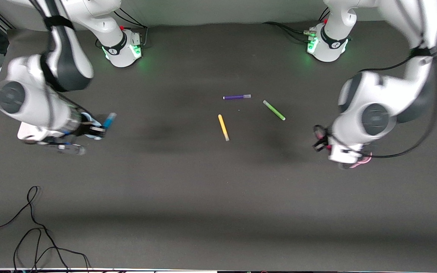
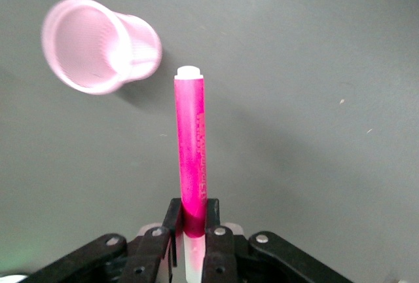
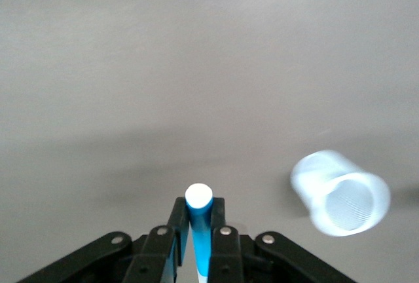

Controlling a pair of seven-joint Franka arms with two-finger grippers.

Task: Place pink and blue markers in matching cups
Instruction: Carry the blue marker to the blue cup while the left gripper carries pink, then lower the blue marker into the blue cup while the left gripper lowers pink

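Next, I let go of the pink marker with my left gripper inside the pink cup [image 1: 359, 151] [image 2: 90, 47], so it is left leaning against the cup's rim. The marker is still over the dark table.
My left gripper [image 2: 191, 207] is shut on the lower end of the magenta-pink marker [image 2: 190, 145], which points away from the jaws over the dark table. The pink cup [image 2: 98, 44] stands beside the marker's tip, apart from it. In the front view the left gripper [image 1: 320, 143] is at the left arm's end of the table, with the pink cup [image 1: 360, 161] peeking out under the wrist. My right gripper [image 3: 198, 207] is shut on the bright blue marker [image 3: 199, 227]. The pale blue cup [image 3: 340, 202] stands off to one side of it. In the front view the right gripper [image 1: 99, 131] holds the blue marker [image 1: 109, 120] at the right arm's end.
A purple marker [image 1: 236, 97], a green marker [image 1: 274, 110] and a yellow marker [image 1: 223, 127] lie mid-table between the arms. Black cables [image 1: 32, 235] lie near the table's front edge at the right arm's end.
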